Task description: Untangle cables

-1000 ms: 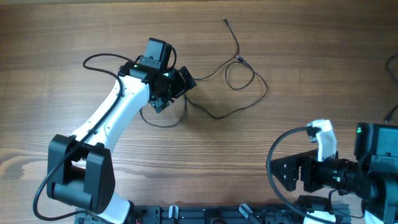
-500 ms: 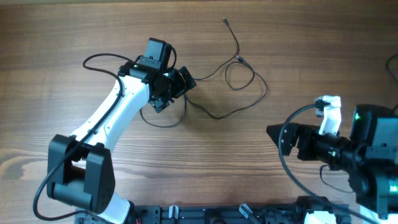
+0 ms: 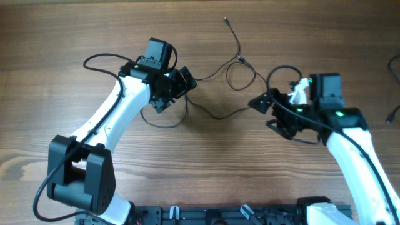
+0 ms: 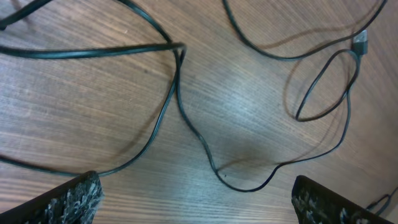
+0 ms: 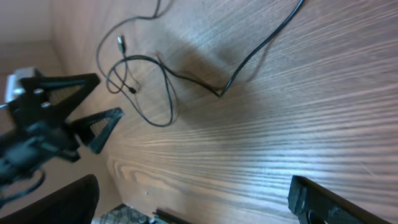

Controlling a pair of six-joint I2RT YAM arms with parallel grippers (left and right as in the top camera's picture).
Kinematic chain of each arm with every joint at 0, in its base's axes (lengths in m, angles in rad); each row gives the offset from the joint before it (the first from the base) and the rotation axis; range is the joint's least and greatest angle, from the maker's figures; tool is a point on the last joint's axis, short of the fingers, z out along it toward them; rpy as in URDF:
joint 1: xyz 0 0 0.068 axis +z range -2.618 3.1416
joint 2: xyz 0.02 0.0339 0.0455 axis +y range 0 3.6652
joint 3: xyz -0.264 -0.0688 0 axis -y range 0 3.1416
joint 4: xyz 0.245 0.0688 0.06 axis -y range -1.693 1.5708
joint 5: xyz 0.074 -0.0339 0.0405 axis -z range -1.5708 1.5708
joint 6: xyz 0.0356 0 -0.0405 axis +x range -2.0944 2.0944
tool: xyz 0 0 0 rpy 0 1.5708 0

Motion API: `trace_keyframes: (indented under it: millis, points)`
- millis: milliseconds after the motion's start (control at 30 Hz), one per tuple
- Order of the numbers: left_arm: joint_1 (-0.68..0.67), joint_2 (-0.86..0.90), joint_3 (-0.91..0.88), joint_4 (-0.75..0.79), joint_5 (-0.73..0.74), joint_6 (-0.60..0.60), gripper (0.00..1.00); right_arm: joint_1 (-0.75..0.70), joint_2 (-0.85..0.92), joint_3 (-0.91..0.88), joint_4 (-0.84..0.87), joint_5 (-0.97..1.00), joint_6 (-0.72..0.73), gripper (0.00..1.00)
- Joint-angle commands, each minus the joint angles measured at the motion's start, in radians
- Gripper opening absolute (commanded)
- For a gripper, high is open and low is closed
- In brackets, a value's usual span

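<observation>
I should next close my right gripper on the black cable's bend [image 3: 227,117] [image 5: 227,84], halfway between the small loop and the part of the cable under my left gripper.
The cables [image 3: 240,78] are thin black cords lying loose on the wooden table, with a small loop in the middle and a silvery plug tip [image 3: 226,20] at the far end. A second strand curves under my left gripper [image 3: 176,95], which is open and empty above the cords' left part. In the left wrist view the cables [image 4: 199,140] lie ahead of the open left gripper [image 4: 199,200], with a plug [image 4: 362,42] at top right. My right gripper [image 3: 262,114] is open and empty, just right of the cables' right bend. The right wrist view shows the cables [image 5: 168,93] beyond the open right gripper [image 5: 193,202].
Thicker black arm wires [image 3: 281,70] arc beside the left arm [image 3: 100,59] and over the right arm. Another dark cord [image 3: 394,62] shows at the table's right edge. The left arm's fingers [image 5: 93,118] show in the right wrist view.
My right arm has swung from the front right corner up and left, bringing its open gripper beside the cables' right bend. The left arm and the cables have not moved.
</observation>
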Motion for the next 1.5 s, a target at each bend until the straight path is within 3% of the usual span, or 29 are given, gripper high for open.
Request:
trace_keyframes:
  millis: [0, 133, 267, 500, 700, 900, 1167, 1367, 1467]
  points:
    - [-0.003, 0.006, -0.005, 0.000, -0.010, 0.012, 1.00, 0.063, 0.110, -0.005, 0.061, 0.002, 0.117, 0.99]
    - [-0.002, 0.005, -0.005, 0.005, -0.005, 0.006, 1.00, 0.172, 0.156, -0.005, 0.091, 0.035, 0.145, 0.91]
    - [0.061, -0.060, -0.004, -0.037, -0.002, 0.174, 1.00, 0.307, 0.148, -0.005, 0.101, 0.119, 0.185, 0.95]
    - [0.158, -0.395, -0.005, -0.180, -0.031, 0.351, 1.00, 0.443, 0.148, -0.005, 0.140, 0.187, 0.211, 0.95]
    - [0.104, -0.700, -0.005, -0.303, -0.185, 0.356, 1.00, 0.470, 0.106, -0.005, 0.137, 0.185, 0.171, 0.95]
    - [0.099, -0.912, -0.005, -0.359, -0.197, 0.356, 1.00, 0.477, -0.100, -0.005, 0.105, 0.254, 0.151, 0.98]
    - [0.099, -0.924, -0.005, -0.423, -0.197, 0.356, 0.98, 0.477, -0.325, -0.005, -0.129, 0.441, 0.208, 1.00]
    - [0.099, -0.924, -0.005, -0.423, -0.197, 0.356, 1.00, 0.477, -0.433, -0.006, -0.158, 0.539, 0.212, 1.00]
    - [0.099, -0.924, -0.005, -0.423, -0.197, 0.356, 1.00, 0.477, -0.435, -0.040, -0.154, 0.584, 0.279, 1.00]
